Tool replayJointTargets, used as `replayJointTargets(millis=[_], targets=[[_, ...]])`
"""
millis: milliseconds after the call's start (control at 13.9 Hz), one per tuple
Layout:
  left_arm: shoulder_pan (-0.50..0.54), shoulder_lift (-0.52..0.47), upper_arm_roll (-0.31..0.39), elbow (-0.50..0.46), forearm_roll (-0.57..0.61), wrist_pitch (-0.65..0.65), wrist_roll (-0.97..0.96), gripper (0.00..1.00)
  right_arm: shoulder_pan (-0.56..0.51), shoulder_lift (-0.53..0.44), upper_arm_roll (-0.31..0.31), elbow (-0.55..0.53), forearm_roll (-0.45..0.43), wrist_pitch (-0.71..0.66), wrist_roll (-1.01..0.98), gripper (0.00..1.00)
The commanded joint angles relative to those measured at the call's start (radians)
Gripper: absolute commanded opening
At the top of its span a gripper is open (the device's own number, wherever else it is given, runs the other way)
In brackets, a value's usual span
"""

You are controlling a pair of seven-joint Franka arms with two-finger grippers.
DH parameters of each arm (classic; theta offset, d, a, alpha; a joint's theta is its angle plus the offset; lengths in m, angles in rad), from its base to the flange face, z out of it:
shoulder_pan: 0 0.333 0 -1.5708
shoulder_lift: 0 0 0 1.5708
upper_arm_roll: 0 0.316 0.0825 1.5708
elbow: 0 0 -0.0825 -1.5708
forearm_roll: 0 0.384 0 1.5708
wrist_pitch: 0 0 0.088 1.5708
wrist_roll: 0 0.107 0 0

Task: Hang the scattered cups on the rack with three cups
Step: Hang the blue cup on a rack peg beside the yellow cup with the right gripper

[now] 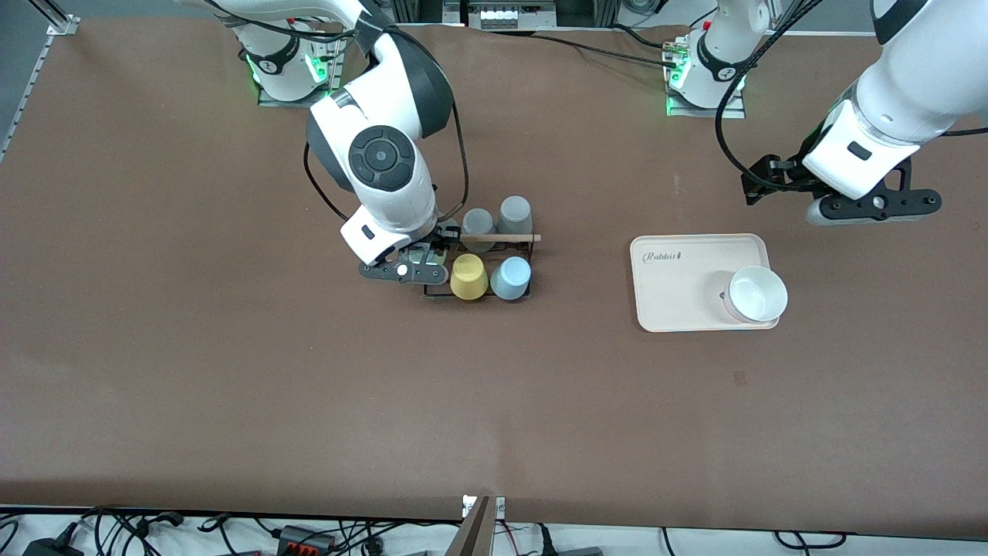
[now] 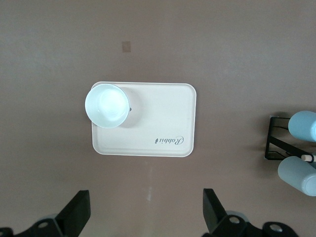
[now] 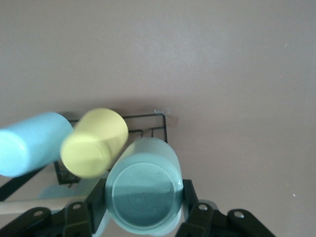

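I should use my right gripper to set the mint green cup down on the rack's end (image 1: 433,275) (image 3: 148,158) beside the yellow cup.
The black wire rack (image 1: 477,292) with a wooden rod (image 1: 505,238) holds a yellow cup (image 1: 468,276), the light blue cup (image 1: 510,278) and two grey cups (image 1: 478,222) that I can see. My right gripper (image 1: 405,269) is at the rack's end toward the right arm. In the right wrist view it (image 3: 143,200) is shut on the upturned mint green cup (image 3: 145,190), beside the yellow cup (image 3: 94,143) and the light blue cup (image 3: 29,143). I cannot tell whether the mint cup sits on a peg. My left gripper (image 1: 872,205) (image 2: 146,210) is open and empty.
A cream tray (image 1: 679,286) (image 2: 163,113) lies toward the left arm's end of the table, with a white bowl (image 1: 758,293) (image 2: 107,105) on it. The left gripper waits in the air beside the tray. The rack's end (image 2: 276,143) shows in the left wrist view.
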Motion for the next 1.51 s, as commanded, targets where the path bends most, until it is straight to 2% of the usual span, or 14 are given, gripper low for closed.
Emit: replayJointTargets(millis=[0, 359, 503, 718, 862, 1077, 1221, 1293, 1365, 1436], targets=[[0.013, -0.012, -0.001, 0.008, -0.026, -0.034, 0.029, 1.0, 0.001, 0.037, -0.008, 0.083, 0.002, 0.008, 0.016, 0.25], [0.013, -0.017, -0.001, 0.013, -0.034, -0.041, 0.028, 1.0, 0.001, 0.062, -0.008, 0.085, -0.021, 0.024, 0.029, 0.25], [0.013, -0.016, 0.005, 0.051, -0.073, -0.071, 0.029, 1.0, 0.001, 0.076, -0.008, 0.083, -0.046, 0.025, 0.029, 0.26], [0.012, -0.011, 0.007, 0.057, -0.063, -0.073, 0.034, 1.0, 0.014, 0.086, -0.006, 0.068, -0.051, 0.027, 0.026, 0.26], [0.012, -0.011, 0.008, 0.057, -0.06, -0.071, 0.125, 1.0, 0.02, 0.097, -0.006, 0.066, -0.052, 0.027, 0.027, 0.26], [0.013, -0.011, 0.01, 0.057, -0.063, -0.073, 0.158, 1.0, 0.038, 0.108, -0.006, 0.051, -0.055, 0.027, 0.03, 0.34], [0.013, -0.011, 0.011, 0.057, -0.064, -0.079, 0.156, 1.0, 0.037, 0.106, -0.006, 0.037, -0.054, 0.027, 0.029, 0.54], [0.013, -0.011, 0.011, 0.057, -0.064, -0.079, 0.156, 1.0, 0.031, 0.106, -0.006, 0.037, -0.054, 0.025, 0.027, 0.84], [0.013, -0.011, 0.011, 0.057, -0.064, -0.079, 0.158, 1.0, 0.021, 0.103, -0.006, 0.039, -0.051, 0.024, 0.013, 1.0], [0.013, -0.011, 0.011, 0.057, -0.064, -0.082, 0.158, 1.0, 0.005, 0.097, -0.006, 0.04, -0.042, 0.017, 0.003, 1.0]])
